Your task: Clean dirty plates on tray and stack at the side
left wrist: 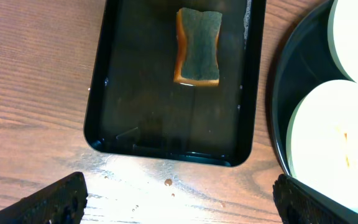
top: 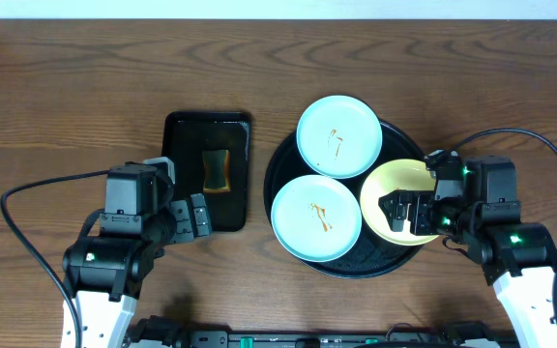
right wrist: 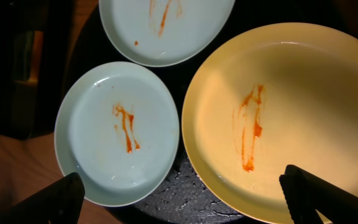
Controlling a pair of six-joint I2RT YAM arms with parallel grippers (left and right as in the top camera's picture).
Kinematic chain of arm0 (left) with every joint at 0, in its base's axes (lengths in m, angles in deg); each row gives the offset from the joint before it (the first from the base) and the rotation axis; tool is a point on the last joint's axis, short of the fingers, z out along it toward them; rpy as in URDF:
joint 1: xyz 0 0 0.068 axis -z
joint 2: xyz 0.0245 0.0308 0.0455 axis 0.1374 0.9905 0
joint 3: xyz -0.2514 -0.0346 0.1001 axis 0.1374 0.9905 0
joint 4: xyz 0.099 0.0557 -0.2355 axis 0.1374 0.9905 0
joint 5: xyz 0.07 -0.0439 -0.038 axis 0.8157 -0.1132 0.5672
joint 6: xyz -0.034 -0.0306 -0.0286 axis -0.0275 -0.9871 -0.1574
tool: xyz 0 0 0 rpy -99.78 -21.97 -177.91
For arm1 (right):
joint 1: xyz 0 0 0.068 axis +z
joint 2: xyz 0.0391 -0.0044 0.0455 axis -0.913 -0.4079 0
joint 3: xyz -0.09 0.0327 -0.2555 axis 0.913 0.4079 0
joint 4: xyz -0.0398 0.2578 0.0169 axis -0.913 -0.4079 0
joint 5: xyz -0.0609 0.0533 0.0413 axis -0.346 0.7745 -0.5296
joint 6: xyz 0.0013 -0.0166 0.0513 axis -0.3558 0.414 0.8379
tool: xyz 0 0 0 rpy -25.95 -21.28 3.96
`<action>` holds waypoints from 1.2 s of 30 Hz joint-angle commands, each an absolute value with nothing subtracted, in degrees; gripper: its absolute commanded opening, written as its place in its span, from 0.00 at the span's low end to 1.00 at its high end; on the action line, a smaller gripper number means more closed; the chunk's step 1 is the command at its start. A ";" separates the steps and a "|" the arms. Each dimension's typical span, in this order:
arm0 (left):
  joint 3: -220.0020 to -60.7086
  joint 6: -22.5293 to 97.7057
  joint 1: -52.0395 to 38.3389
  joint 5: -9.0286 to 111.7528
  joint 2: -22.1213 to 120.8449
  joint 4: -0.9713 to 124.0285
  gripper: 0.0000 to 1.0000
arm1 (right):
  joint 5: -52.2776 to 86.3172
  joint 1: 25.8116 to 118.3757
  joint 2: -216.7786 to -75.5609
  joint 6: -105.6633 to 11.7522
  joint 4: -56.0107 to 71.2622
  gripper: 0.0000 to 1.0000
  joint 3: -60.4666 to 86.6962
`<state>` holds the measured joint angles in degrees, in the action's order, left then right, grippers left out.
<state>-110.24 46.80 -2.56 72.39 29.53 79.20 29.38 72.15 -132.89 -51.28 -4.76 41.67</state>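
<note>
I need to next move my left gripper to the orange-and-green sponge in the rectangular black tray and close it on the sponge's middle [top: 217,171] [left wrist: 199,48].
Three dirty plates lie on the round black tray [top: 277,172]: two bluish-white ones [top: 339,135] [top: 316,218] and a yellow one [top: 387,184], each with orange sauce streaks. My right gripper [top: 396,215] hovers open over the yellow plate's near part. The right wrist view shows the yellow plate [right wrist: 291,112] and a bluish plate [right wrist: 120,130] to its left, the open right gripper [right wrist: 182,199] spanning the gap between them. My left gripper [top: 196,215] stands open and empty by the rectangular tray's near end; in its wrist view the left gripper [left wrist: 180,202] is above bare wood.
A small rectangular black tray [top: 184,145] with shallow water holds an orange-and-green sponge [top: 218,170] left of the round tray. Water drops dot the wood [left wrist: 168,182] before it. Cables run by both arms.
</note>
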 commanded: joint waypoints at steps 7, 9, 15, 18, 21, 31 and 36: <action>-111.88 45.69 -2.69 71.89 30.23 69.69 0.96 | 32.42 72.59 -132.78 -52.11 -5.08 0.99 40.51; -112.82 45.62 -2.69 72.04 31.93 66.68 0.95 | 32.42 72.59 -132.78 -52.11 -5.06 0.99 40.51; -116.05 45.86 -2.69 73.74 42.86 60.49 0.92 | 32.37 72.56 -132.78 -52.11 -5.04 0.99 40.51; -116.23 45.84 -2.69 74.05 49.09 56.95 0.88 | 32.37 72.56 -132.78 -52.11 -5.11 0.99 40.53; -116.23 45.82 -2.69 74.03 54.60 54.90 0.82 | 32.37 72.56 -132.78 -52.11 -5.11 0.99 40.56; -116.23 45.82 -2.34 69.96 69.94 53.02 0.68 | 32.35 72.56 -132.80 -52.11 -5.08 0.99 40.56; -116.23 45.86 -1.18 69.96 73.90 51.09 0.68 | 32.35 72.56 -132.78 -52.11 -5.08 0.99 40.56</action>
<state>-115.18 45.53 -1.94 70.64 72.65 51.86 31.54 72.15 -132.89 -51.28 -5.02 41.67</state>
